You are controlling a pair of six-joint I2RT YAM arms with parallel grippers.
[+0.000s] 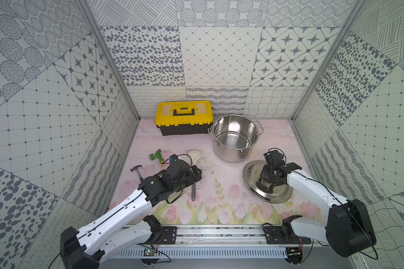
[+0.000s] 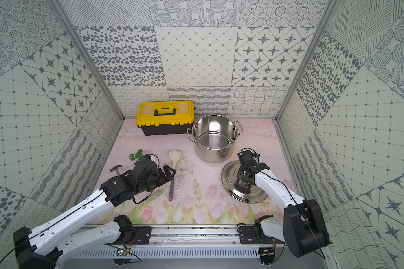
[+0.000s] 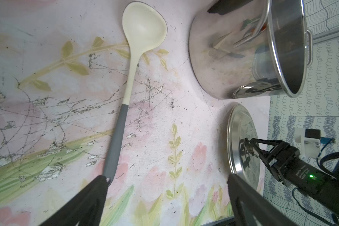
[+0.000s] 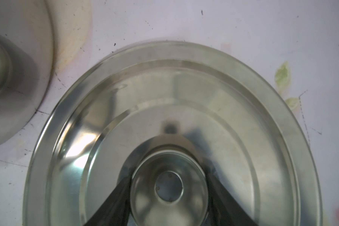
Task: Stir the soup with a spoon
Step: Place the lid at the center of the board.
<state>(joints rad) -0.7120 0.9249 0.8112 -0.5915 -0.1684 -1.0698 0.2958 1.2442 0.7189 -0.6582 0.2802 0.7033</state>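
Note:
The lid will go down on the flowered mat (image 1: 266, 182) (image 4: 182, 165) in front of the steel pot, and I need to set it there with my right gripper.
The spoon (image 1: 194, 155) (image 2: 174, 158) (image 3: 129, 78), with a cream bowl and a grey handle, lies flat on the flowered mat. My left gripper (image 1: 193, 174) (image 2: 169, 171) (image 3: 166, 177) hovers wide open over the handle's end, holding nothing. At the back right the steel pot (image 1: 231, 156) (image 2: 211, 153) (image 3: 223, 64) stands uncovered; no soup shows in it, only bare steel. Its round lid (image 1: 275, 193) (image 2: 247, 195) (image 4: 184, 88) is held just above the mat in front of it. My right gripper (image 1: 265, 184) (image 2: 241, 180) (image 4: 168, 187) is shut on the lid's knob.
A yellow toolbox (image 1: 184, 116) sits at the back beside the pot. A green hose nozzle (image 1: 156, 156) and a small hammer (image 1: 138, 171) lie left of my left arm. Patterned walls close in the left, back and right sides.

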